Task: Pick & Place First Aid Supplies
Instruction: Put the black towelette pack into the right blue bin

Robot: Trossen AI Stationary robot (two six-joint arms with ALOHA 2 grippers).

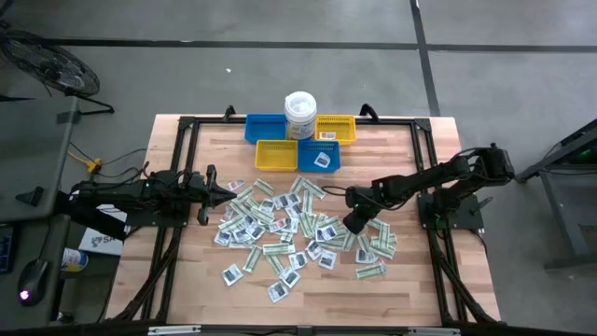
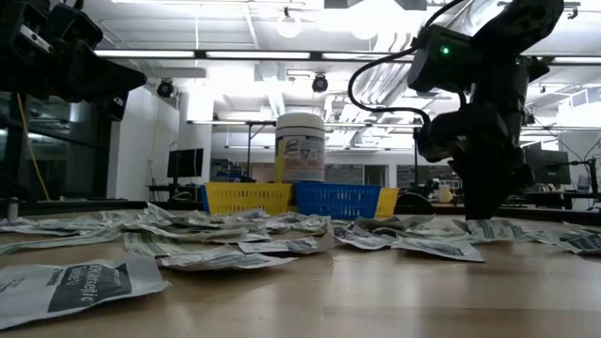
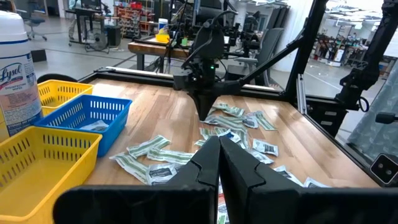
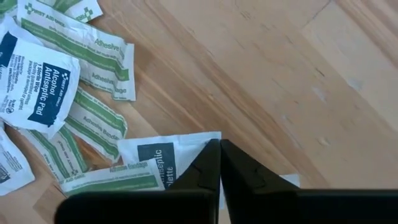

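Observation:
The right gripper's fingers are closed at the corner of the flat white packet, so the robot should raise them, open them a little and close around more of the white packet [image 4: 186, 151].
The first aid supplies [image 1: 280, 229] lie scattered flat over the middle of the wooden table: white square packets with dark print and longer green-and-white strips. My right gripper [image 1: 353, 227] points steeply down at the right side of the pile, shut, its tips [image 4: 219, 144] on a white packet with dark print [image 4: 158, 158]. That packet lies partly under a green strip [image 4: 112, 177]. My left gripper [image 3: 219, 140] is shut and empty, held level above the table at the pile's left edge [image 1: 229, 194]. My right gripper's two fingers meet at the white packet's corner [image 4: 208, 138], coming from above and slanting down. The packet lies flat on the table. The fingers themselves hide whether paper is caught between the tips.
At the table's far edge stand blue [image 1: 265, 128] and yellow [image 1: 276, 155] bins, another yellow bin [image 1: 336, 129] and a blue one [image 1: 319, 159], with a white lidded tub [image 1: 300, 114] between them. Bare wood [image 4: 280, 74] lies beside the right gripper and along the near edge.

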